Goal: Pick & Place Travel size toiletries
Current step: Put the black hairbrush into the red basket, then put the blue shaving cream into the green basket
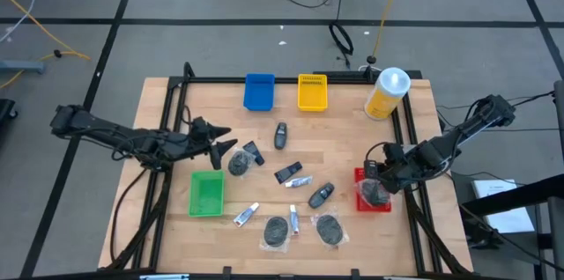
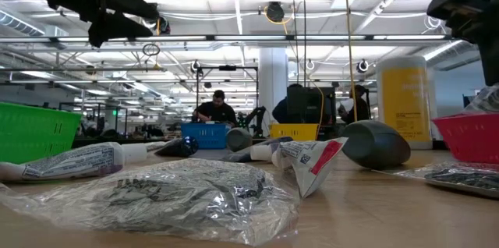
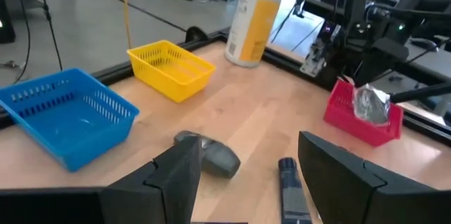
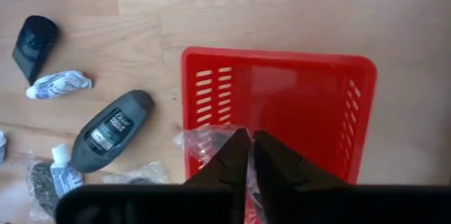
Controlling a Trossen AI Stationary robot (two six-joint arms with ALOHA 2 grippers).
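The dark bottle is lying against the bagged scrubber nearest the green bin. I need to close my left gripper on the body of the dark bottle (image 1: pixel 254 152).
Three small white tubes lie flat on the table in the high view: one (image 1: pixel 246 215) right of the green bin, one (image 1: pixel 294 219) between two bagged scrubbers, one (image 1: pixel 298 181) at mid-table. No gripper touches them. My left gripper (image 1: pixel 226 143) hovers open above the table's left-middle, over a bagged scrubber (image 1: pixel 238 164); its wrist view shows its fingers either side of a dark grey bottle (image 3: pixel 211 156). My right gripper (image 4: pixel 249 146) is shut over the red bin (image 4: pixel 282 83), at a clear plastic bag (image 4: pixel 206 143). Two of the tubes also show in the right wrist view (image 4: pixel 58 83), (image 4: pixel 63 173). My right gripper holds the clear plastic bag by its crumpled upper part (image 4: pixel 220 141), pinched between the two fingers from above. The bag stands up inside the red bin, its top (image 3: pixel 371 103) above the rim. How many layers it has, I cannot tell.
Blue bin (image 1: pixel 259 92) and yellow bin (image 1: pixel 313 92) sit at the far edge, the green bin (image 1: pixel 207 194) at the left. A tall yellow-and-white bottle (image 1: pixel 388 92) stands at the far right corner. Dark bottles (image 1: pixel 321 195), (image 1: pixel 281 135) and bagged scrubbers (image 1: pixel 276 230), (image 1: pixel 330 228) lie scattered among the tubes.
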